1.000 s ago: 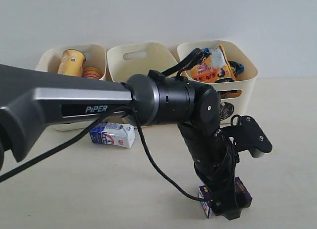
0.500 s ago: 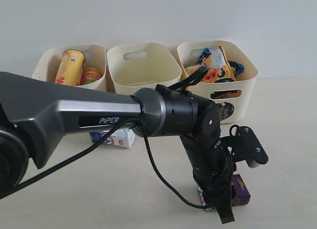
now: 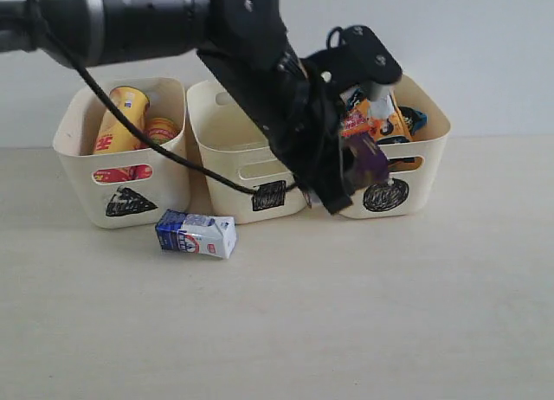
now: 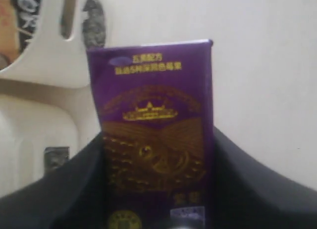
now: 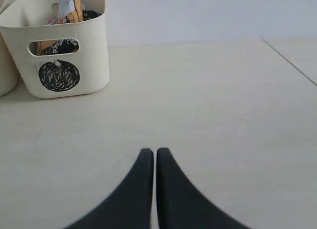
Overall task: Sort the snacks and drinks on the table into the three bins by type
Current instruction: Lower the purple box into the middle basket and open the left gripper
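Observation:
Next, I let the purple carton go from my left gripper inside the square bin, behind the handle slot in the bin's front side (image 3: pixel 262 170).
My left gripper (image 3: pixel 353 173) is shut on the purple carton (image 3: pixel 370 160) and holds it in the air, in front of the gap between the square bin (image 3: pixel 227 162) and the circle bin (image 3: pixel 426 170). In the left wrist view the purple carton (image 4: pixel 156 115) fills the space between the dark fingers (image 4: pixel 81 169) of the gripper (image 4: pixel 157 144). The blue-white carton (image 3: pixel 196 234) lies on the table (image 3: pixel 346 313) before the triangle bin (image 3: pixel 78 170), which holds the yellow-red tube (image 3: pixel 119 119) and another tube (image 3: pixel 161 128). The orange-white bag (image 3: pixel 374 121) sits in the circle bin. My right gripper (image 5: pixel 154 152) is shut and empty above bare table.
The three bins stand in a row against the pale back wall. The left arm's black body and cable (image 3: pixel 164 153) cross over the middle bin. In the right wrist view the circle bin (image 5: pixel 91 50) stands far off, and a table seam (image 5: pixel 290 63) runs at one side.
The left arm has risen from the table's front right and swung back toward the bins, carrying the purple carton up off the surface. The blue-white carton has not moved.

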Motion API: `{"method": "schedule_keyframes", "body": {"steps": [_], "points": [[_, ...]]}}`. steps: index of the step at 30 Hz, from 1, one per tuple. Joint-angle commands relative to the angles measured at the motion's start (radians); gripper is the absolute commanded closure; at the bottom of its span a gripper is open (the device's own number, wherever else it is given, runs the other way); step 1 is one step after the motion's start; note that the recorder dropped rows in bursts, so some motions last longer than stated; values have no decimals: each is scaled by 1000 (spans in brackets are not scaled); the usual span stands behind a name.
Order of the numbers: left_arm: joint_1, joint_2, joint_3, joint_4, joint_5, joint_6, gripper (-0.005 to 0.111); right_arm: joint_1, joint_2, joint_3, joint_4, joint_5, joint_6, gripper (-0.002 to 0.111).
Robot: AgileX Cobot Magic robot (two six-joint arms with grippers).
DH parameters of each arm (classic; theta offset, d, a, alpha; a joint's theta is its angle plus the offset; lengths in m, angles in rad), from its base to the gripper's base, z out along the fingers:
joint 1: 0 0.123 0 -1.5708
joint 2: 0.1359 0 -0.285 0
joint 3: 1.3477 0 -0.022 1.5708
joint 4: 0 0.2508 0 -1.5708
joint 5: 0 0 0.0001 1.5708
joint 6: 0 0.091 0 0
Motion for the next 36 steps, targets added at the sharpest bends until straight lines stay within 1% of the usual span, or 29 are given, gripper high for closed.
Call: {"method": "schedule_keyframes", "body": {"steps": [1, 4, 8, 11, 14, 16, 20, 26, 28, 32, 36], "points": [[89, -41, -2, 0, -31, -13, 102, -3, -5, 4, -3, -4, 6, 108], [148, -43, -2, 0, -40, -13, 102, -3, -5, 4, -3, -4, 6, 108], [224, -43, -2, 0, -84, -10, 102, -3, -5, 4, -3, -4, 6, 108], [270, -39, -2, 0, -155, -8, 102, -3, -5, 4, -3, -4, 6, 108], [317, -27, -2, -2, -245, 27, 102, -3, -5, 4, -3, -4, 6, 108], [330, -13, -2, -2, -287, 52, 102, -3, -5, 4, -3, -4, 6, 108], [329, 23, -2, -4, -363, 112, 102, -3, -5, 4, -3, -4, 6, 108], [329, 88, -4, -19, -514, 115, 102, -3, -5, 4, -3, -4, 6, 108], [329, 108, -16, -23, -525, 115, 102, -3, -5, 4, -3, -4, 6, 108], [329, 141, -44, -84, -532, 115, 102, -3, -5, 4, -3, -4, 6, 108], [329, 164, -66, -102, -522, 111, 102, -3, -5, 4, -3, -4, 6, 108]]}}
